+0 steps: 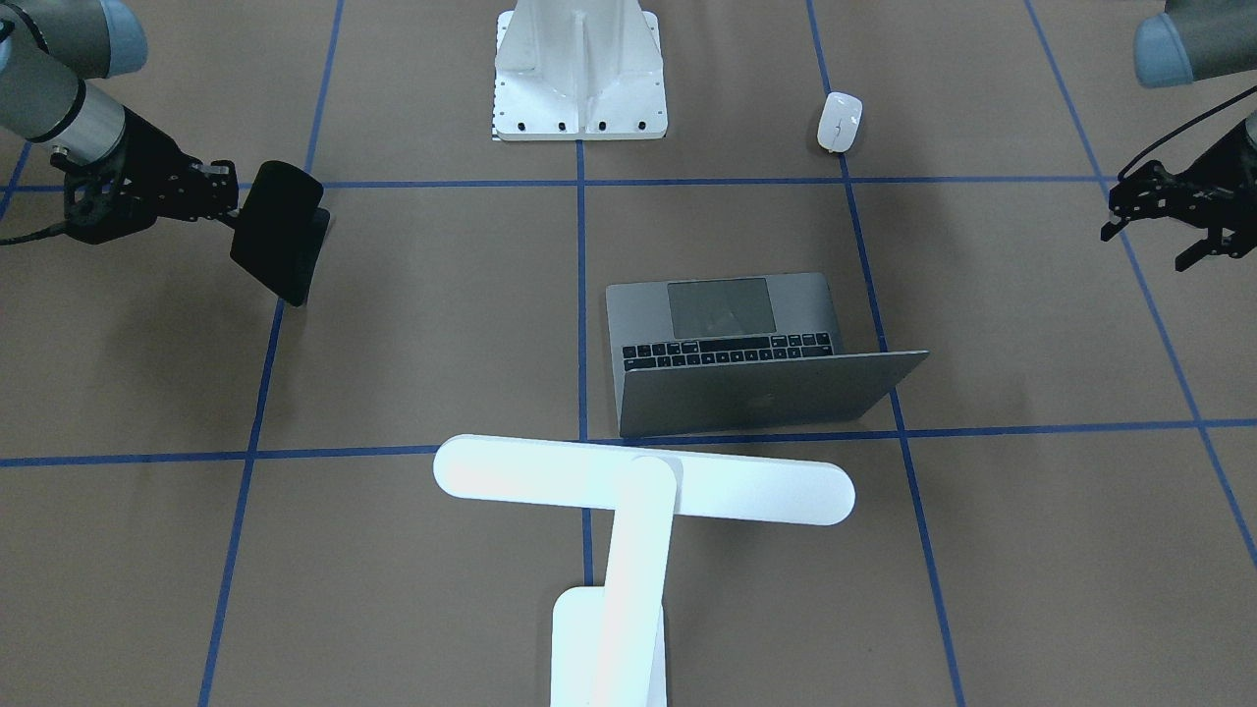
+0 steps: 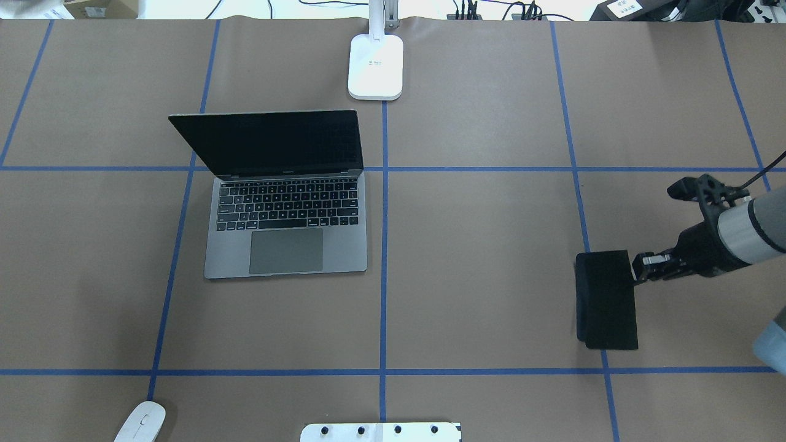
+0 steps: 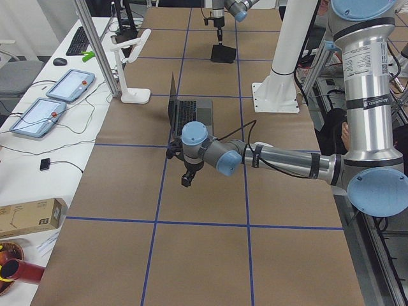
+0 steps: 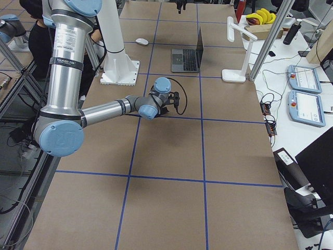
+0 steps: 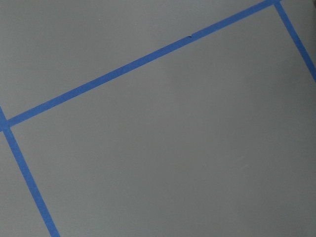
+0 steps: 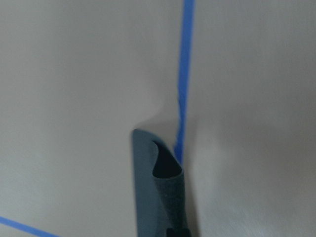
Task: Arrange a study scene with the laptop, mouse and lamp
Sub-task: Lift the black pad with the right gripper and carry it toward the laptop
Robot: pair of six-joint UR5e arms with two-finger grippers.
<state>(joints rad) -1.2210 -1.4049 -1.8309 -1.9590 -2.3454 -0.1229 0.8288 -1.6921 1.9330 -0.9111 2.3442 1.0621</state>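
Next, the right gripper releases the black mat on the bare paper (image 1: pixel 468 371) between the lamp's white bar and the pedestal, beside the laptop.
The grey laptop (image 1: pixel 727 344) stands open near the table's middle, and it also shows in the overhead view (image 2: pixel 285 227). The white mouse (image 1: pixel 840 121) lies near the robot's base on its left side (image 2: pixel 141 422). The white T-shaped lamp (image 1: pixel 638 491) stands at the far edge beyond the laptop, its base (image 2: pixel 375 66) on the paper. My right gripper (image 1: pixel 234 204) (image 2: pixel 637 268) is shut on one edge of a flat black mat (image 1: pixel 280 231) (image 2: pixel 607 301), which hangs tilted. My left gripper (image 1: pixel 1146 248) is open and empty, hovering above bare table.
The white ribbed pedestal (image 1: pixel 579 74) with bolt holes stands at the robot's base (image 2: pixel 381 431). Blue tape lines (image 5: pixel 123 69) divide the brown paper into squares. The right wrist view shows the black mat (image 6: pixel 158 197) edge-on over a tape line.
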